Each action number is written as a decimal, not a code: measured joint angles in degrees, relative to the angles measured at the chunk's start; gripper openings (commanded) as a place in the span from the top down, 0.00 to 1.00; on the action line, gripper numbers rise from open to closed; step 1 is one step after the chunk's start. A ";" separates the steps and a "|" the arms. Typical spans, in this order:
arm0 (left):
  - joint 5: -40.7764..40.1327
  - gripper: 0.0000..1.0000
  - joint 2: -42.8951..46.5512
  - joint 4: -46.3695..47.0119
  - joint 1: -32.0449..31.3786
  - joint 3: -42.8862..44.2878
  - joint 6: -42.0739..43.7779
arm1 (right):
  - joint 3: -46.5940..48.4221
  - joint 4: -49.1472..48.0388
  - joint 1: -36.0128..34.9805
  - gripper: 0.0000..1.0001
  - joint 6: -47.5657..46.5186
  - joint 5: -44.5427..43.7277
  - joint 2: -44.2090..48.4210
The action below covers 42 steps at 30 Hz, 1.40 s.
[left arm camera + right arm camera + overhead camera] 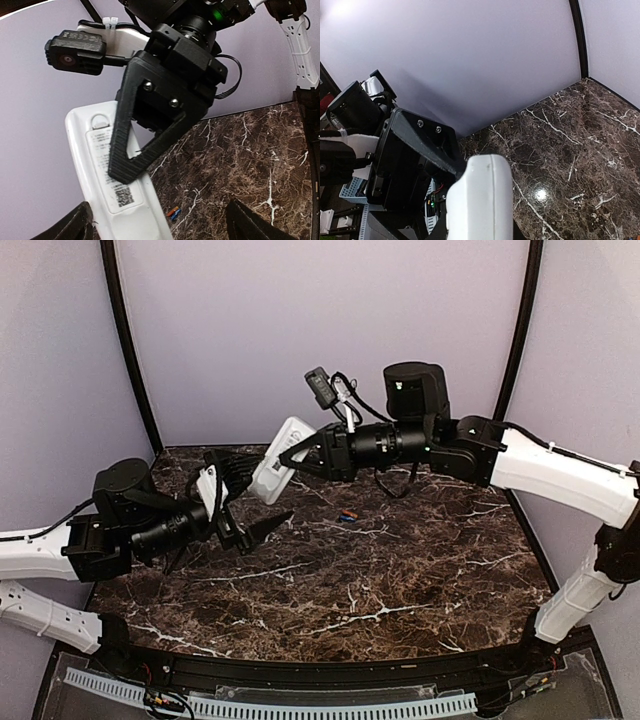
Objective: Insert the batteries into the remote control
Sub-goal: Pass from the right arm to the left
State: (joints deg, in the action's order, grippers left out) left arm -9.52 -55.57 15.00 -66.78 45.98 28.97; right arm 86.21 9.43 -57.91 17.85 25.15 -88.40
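Note:
The remote lies slanted across the left gripper's fingers with its labelled back under the right gripper's finger, so the robot's left gripper will turn square and take the remote's lower end [268, 484].
The white remote control [281, 462] is held in the air above the table's middle. My right gripper [290, 455] is shut on it, one black finger [131, 150] lying across its labelled back [107, 165]. The remote's end shows at the lower middle of the right wrist view [480, 200]. My left gripper [255, 492] is wide open, with the remote's lower end between its jaws, close to one finger [75, 225]; the other finger [250, 220] stands well apart. The two batteries [347, 516], one orange-red and one blue, lie side by side on the marble table and also show in the left wrist view [173, 213].
The dark marble table [400, 580] is enclosed by pale walls with black corner posts [130, 350]. The left gripper's body [415, 150] sits close against the remote in the right wrist view. A black rail with a white cable duct [300, 705] runs along the near edge.

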 measured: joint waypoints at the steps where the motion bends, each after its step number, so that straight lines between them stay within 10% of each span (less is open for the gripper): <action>1: -1.31 0.08 -0.09 0.37 0.00 -0.02 0.66 | -0.04 0.02 0.07 1.00 -0.35 0.39 -0.04; 17: 17.88 0.32 2.80 -15.69 5.40 6.75 -17.22 | 5.77 18.27 -0.13 1.00 -27.56 13.99 2.69; 34: 25.66 0.48 -6.45 -15.65 5.40 10.62 -23.71 | 13.27 27.87 -0.17 1.00 -34.75 14.95 1.20; 42: 26.23 0.90 -6.73 -12.85 5.40 10.97 -25.42 | 13.27 27.80 -0.17 1.00 -35.08 14.91 0.55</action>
State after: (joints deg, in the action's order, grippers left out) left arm 16.71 -62.30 2.15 -61.39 56.95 3.55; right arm 99.48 37.23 -58.08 -17.23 40.05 -87.85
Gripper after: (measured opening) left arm 0.260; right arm 0.208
